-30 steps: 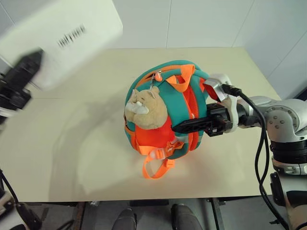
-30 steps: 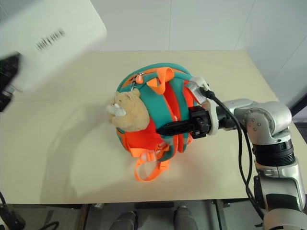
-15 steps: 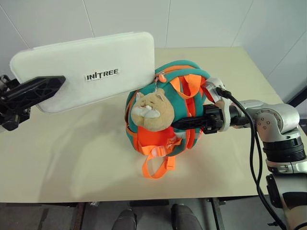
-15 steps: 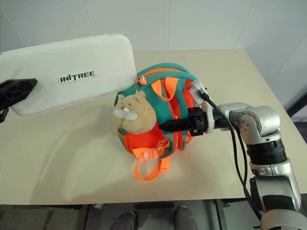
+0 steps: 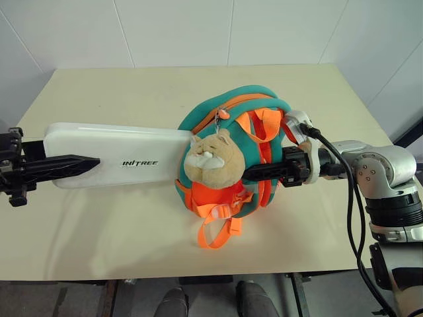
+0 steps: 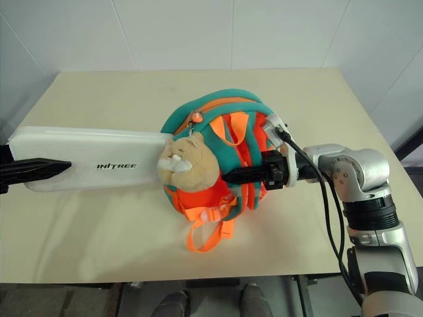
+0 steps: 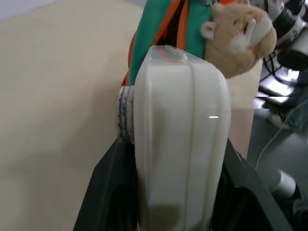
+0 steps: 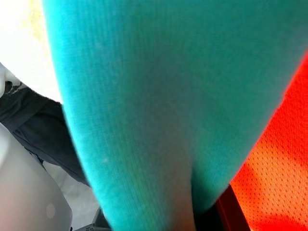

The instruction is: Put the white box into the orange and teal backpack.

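Observation:
The robot's left gripper should release the white box deep inside the orange and teal backpack [image 5: 229, 146] [image 7: 173, 28], behind the tan plush toy.
The orange and teal backpack [image 5: 241, 115] stands upright in the middle of the table, with a tan plush toy [image 5: 210, 158] hanging on its front. My right gripper [image 5: 254, 173] reaches in from the right, shut on one of the backpack's teal straps [image 8: 134, 120]. My left gripper [image 5: 82, 162] is shut on the left end of the white box [image 5: 132, 142]. The box lies level and lengthwise, held well above the table. Its right end meets the backpack's left side behind the plush toy. I cannot tell whether that end is inside. In the left wrist view the box [image 7: 180, 144] sits between my black fingers [image 7: 106, 192].
The beige table [image 5: 132, 86] runs to a white wall at the back. Its front edge is close below the backpack's loose orange webbing loop [image 5: 215, 234]. A black cable [image 5: 350, 198] trails along my right arm.
The white box has swung down from a raised, tilted pose to level, and its right end now meets the backpack's side. My right gripper has kept its hold on the strap.

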